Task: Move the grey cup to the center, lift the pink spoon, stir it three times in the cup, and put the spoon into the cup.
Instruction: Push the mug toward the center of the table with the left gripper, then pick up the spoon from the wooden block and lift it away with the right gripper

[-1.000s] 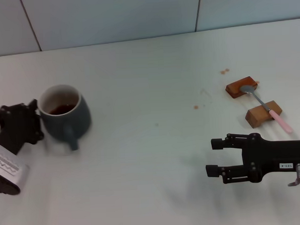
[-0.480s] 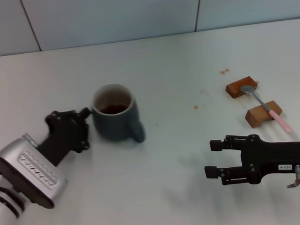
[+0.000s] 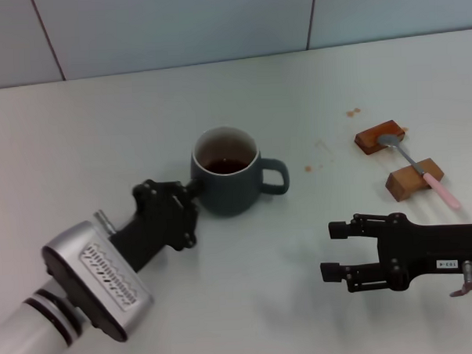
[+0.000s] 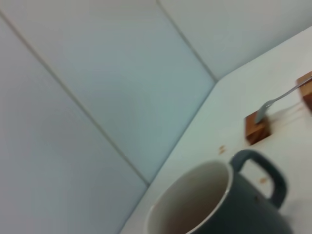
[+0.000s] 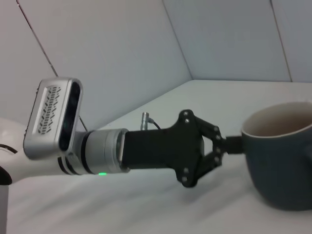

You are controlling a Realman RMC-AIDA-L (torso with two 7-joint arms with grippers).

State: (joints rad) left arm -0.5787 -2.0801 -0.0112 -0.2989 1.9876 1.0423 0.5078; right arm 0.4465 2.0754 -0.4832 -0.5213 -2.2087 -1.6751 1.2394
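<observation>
The loose end of the handle [image 3: 450, 200] of the pink spoon sticks out past the nearer wooden block, and I will close my right gripper on it there.
The grey cup [image 3: 230, 185] stands near the middle of the white table [image 3: 240, 90], handle to the right, with dark liquid at its bottom. My left gripper [image 3: 192, 187] reaches in from the lower left and is shut on the cup's left rim; the right wrist view shows the left gripper [image 5: 236, 144] narrowed to a point at the cup [image 5: 280, 165]. In the left wrist view the cup [image 4: 219, 204] is very close. The pink spoon [image 3: 414, 164] lies across two wooden blocks at the right and is also visible from the left wrist as the spoon [image 4: 280, 99]. My right gripper [image 3: 330, 251] hovers open at the lower right, holding nothing.
Two brown wooden blocks [image 3: 379, 137] [image 3: 415, 179] carry the spoon near the table's right edge. Small brown crumbs [image 3: 353, 111] lie behind them. A tiled wall [image 3: 175, 27] bounds the table at the back.
My left arm has swept from the far left toward the table's middle, bringing the cup along. The cup's handle turned from facing front to facing right. The right arm barely moved.
</observation>
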